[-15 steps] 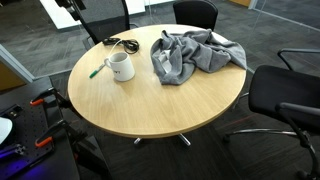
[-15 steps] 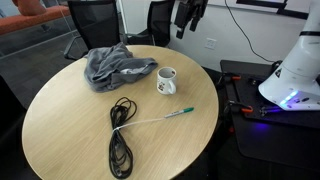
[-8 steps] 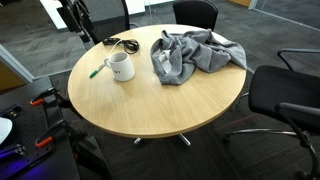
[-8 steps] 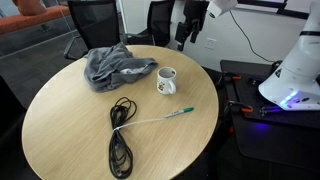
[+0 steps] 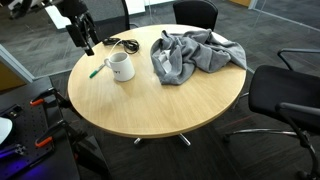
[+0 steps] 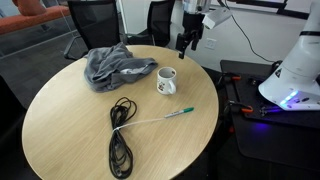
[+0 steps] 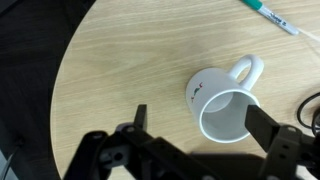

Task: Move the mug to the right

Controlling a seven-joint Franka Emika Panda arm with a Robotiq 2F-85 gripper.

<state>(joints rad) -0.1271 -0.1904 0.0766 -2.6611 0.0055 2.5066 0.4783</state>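
Note:
Next, my gripper grips the white mug's rim [image 5: 120,62] [image 7: 201,111] on the side that faces away from the black cable.
The white mug [image 5: 121,67] stands upright on the round wooden table [image 5: 160,105], its handle toward the green marker. It also shows in an exterior view [image 6: 166,81] and in the wrist view [image 7: 207,88], where I look down into it. My gripper [image 5: 88,42] hangs in the air over the table's edge, above and apart from the mug; it also shows in an exterior view [image 6: 187,42]. In the wrist view the gripper [image 7: 203,125] is open and empty, its two fingers spread to either side of the mug below.
A green marker [image 5: 97,72] lies beside the mug. A black cable [image 6: 120,140] and a crumpled grey cloth [image 5: 190,55] also lie on the table. Black office chairs [image 5: 285,95] stand around it. A robot base [image 6: 295,70] stands next to the table.
My gripper has come down and moved closer to the table's edge and the mug. The mug, marker, cable and cloth have not moved.

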